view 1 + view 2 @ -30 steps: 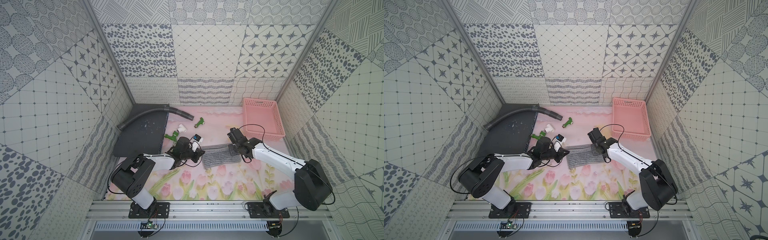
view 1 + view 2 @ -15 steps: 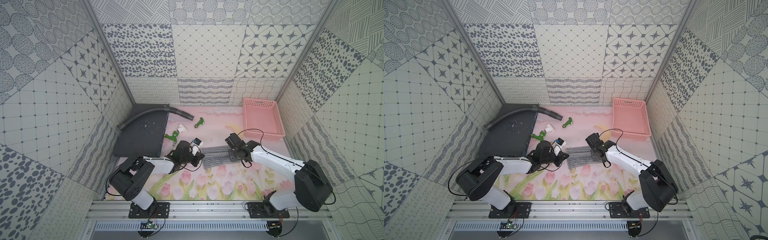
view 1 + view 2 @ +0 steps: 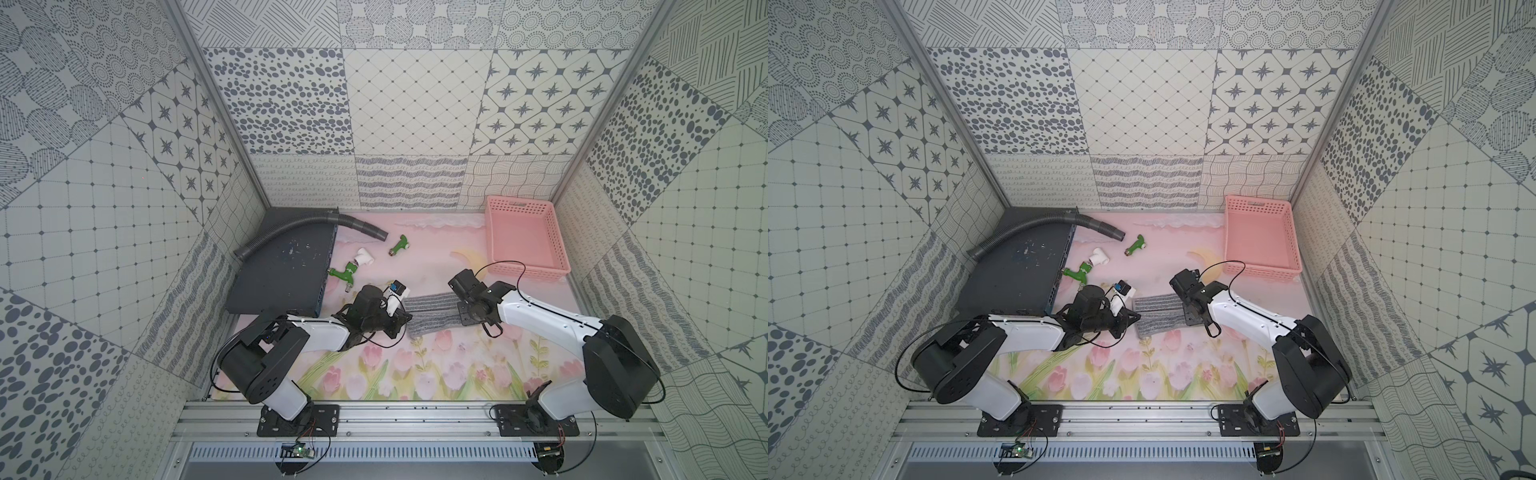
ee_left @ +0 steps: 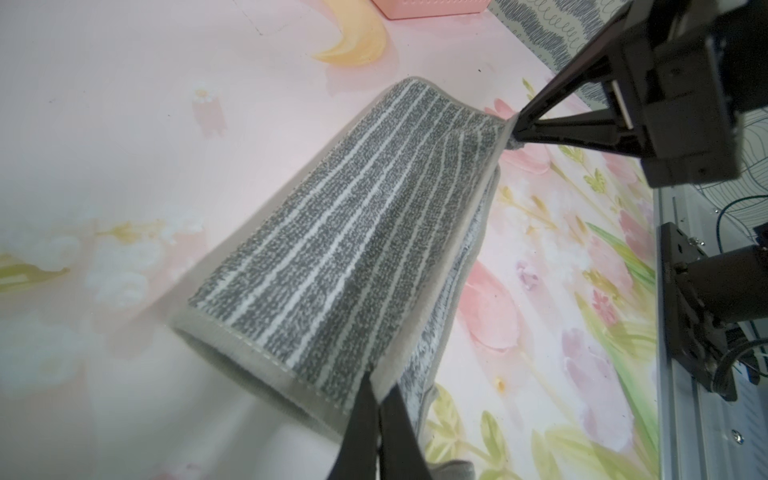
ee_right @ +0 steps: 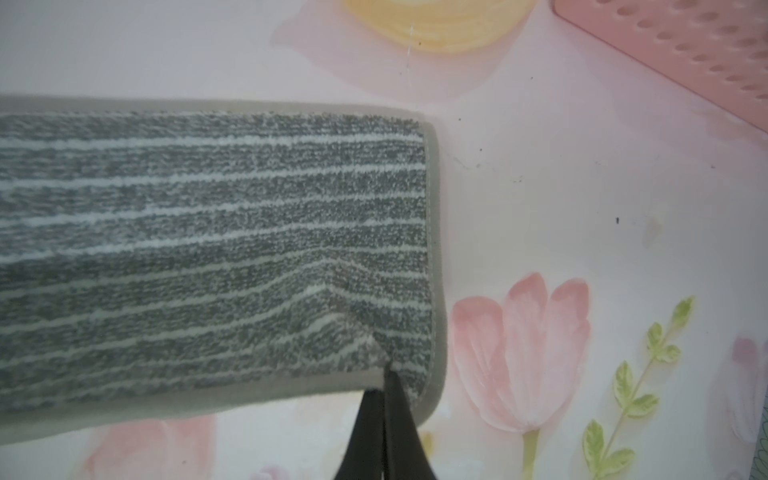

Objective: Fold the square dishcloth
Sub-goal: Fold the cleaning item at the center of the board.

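The dishcloth's lower layer shows past the upper hem at its short end, so my left gripper should put the dishcloth's corner down and grab the middle of that hem [image 4: 254, 358].
The square dishcloth [image 3: 432, 313] [image 3: 1158, 313], grey with thin white stripes, lies doubled over on the pink flowered mat between the two arms. My left gripper [image 3: 409, 321] [image 4: 378, 386] is shut on the upper layer's hemmed corner at the cloth's left end. My right gripper [image 3: 460, 319] [image 5: 386, 374] is shut on the hem near the right-end corner, where the fabric puckers. In the left wrist view the dishcloth [image 4: 353, 216] arches up from the mat, a lower layer shows under the held edge, and the right gripper [image 4: 513, 133] pinches the opposite corner.
A pink basket [image 3: 528, 272] stands at the back right. At the back left a grey hose [image 3: 361, 225] lies across a dark slab [image 3: 282, 274]. Two green taps [image 3: 343, 274] [image 3: 399, 245] and a white pipe fitting [image 3: 365, 258] lie behind the left gripper.
Both grippers have carried the held edge toward the front of the mat, laying the upper layer further over the lower one. The right wrist has shifted slightly left.
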